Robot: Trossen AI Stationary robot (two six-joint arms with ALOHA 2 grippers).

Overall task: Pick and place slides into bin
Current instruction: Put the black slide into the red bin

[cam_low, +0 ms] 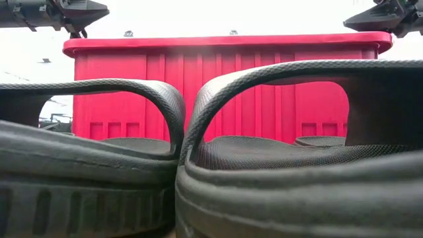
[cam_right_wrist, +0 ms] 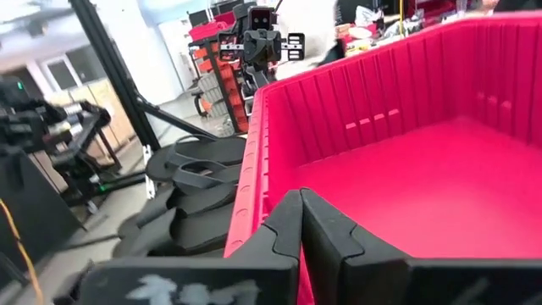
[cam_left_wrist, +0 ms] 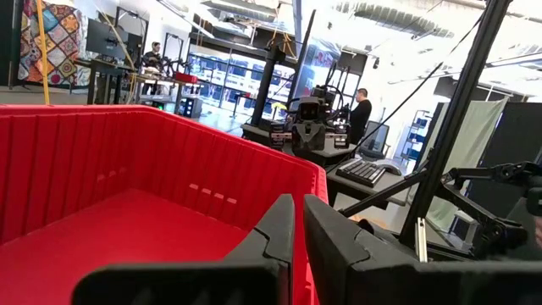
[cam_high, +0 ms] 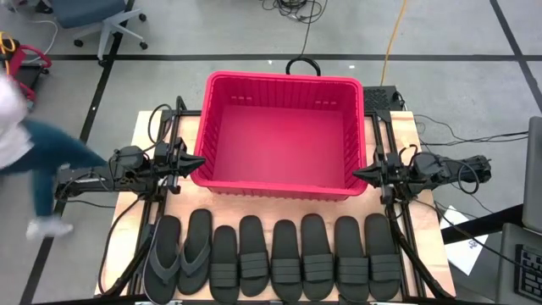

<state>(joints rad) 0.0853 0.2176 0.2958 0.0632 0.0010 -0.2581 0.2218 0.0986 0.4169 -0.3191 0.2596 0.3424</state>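
Observation:
The black slide is at the row's end farthest from the grey flip-flops. Next, I close my right gripper on the strap's outer edge [cam_high: 397, 259] of that slide.
The red bin [cam_high: 284, 135] stands at the table's middle and far side; nothing shows inside it in the high view. Several black slides [cam_high: 288, 258] lie side by side in a row along the near edge, two grey thong flip-flops [cam_high: 179, 254] at the row's left end. My left gripper [cam_high: 200, 162] is slightly open and empty, hovering at the bin's near left corner. My right gripper [cam_high: 356, 174] is shut and empty at the bin's near right corner. In the low view two slides [cam_low: 264, 165] fill the foreground in front of the bin [cam_low: 225, 86].
A person [cam_high: 34, 161] walks on the floor left of the table. A black loop handle [cam_high: 302, 64] sticks out at the bin's far side. Dark frame rails [cam_high: 152, 220] run along both table sides. Cables and a box [cam_high: 383, 96] lie at the far right.

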